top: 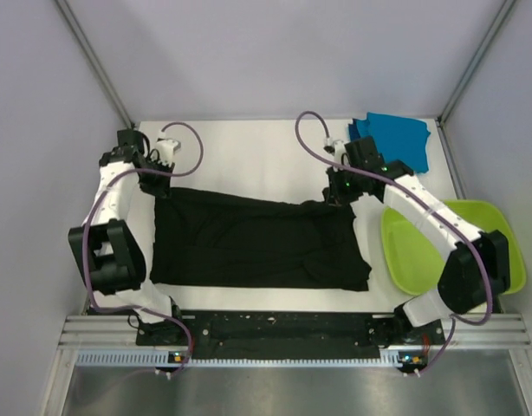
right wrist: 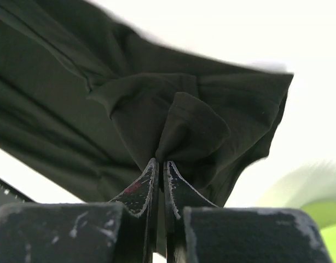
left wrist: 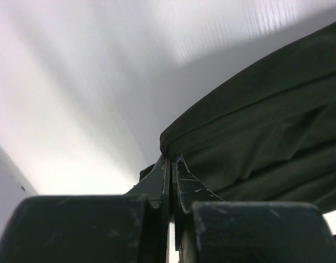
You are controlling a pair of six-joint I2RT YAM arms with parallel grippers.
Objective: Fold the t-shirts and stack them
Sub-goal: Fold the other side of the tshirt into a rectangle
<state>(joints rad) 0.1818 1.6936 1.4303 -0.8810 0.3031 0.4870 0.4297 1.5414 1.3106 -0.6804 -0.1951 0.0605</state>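
Observation:
The black t-shirt's raised far edge is held in both my grippers, so next they should bring it toward me and lay it down over the rest of the cloth (top: pixel 159 243).
A black t-shirt (top: pixel 257 243) lies spread across the white table, plain side up, no print showing. My left gripper (top: pixel 159 184) is shut on its far left corner; in the left wrist view the cloth (left wrist: pixel 266 131) is pinched between the shut fingertips (left wrist: pixel 172 160). My right gripper (top: pixel 337 194) is shut on the far right corner; in the right wrist view a bunched fold (right wrist: pixel 190 126) sits in the shut jaws. The far edge is lifted slightly between both grippers. Folded teal-blue t-shirts (top: pixel 392 139) lie stacked at the far right corner.
A lime-green plastic tub (top: pixel 439 247) stands at the right edge of the table, under the right arm, and shows in the right wrist view (right wrist: pixel 316 219). Grey walls enclose the table on three sides. A metal rail (top: pixel 283 334) runs along the near edge.

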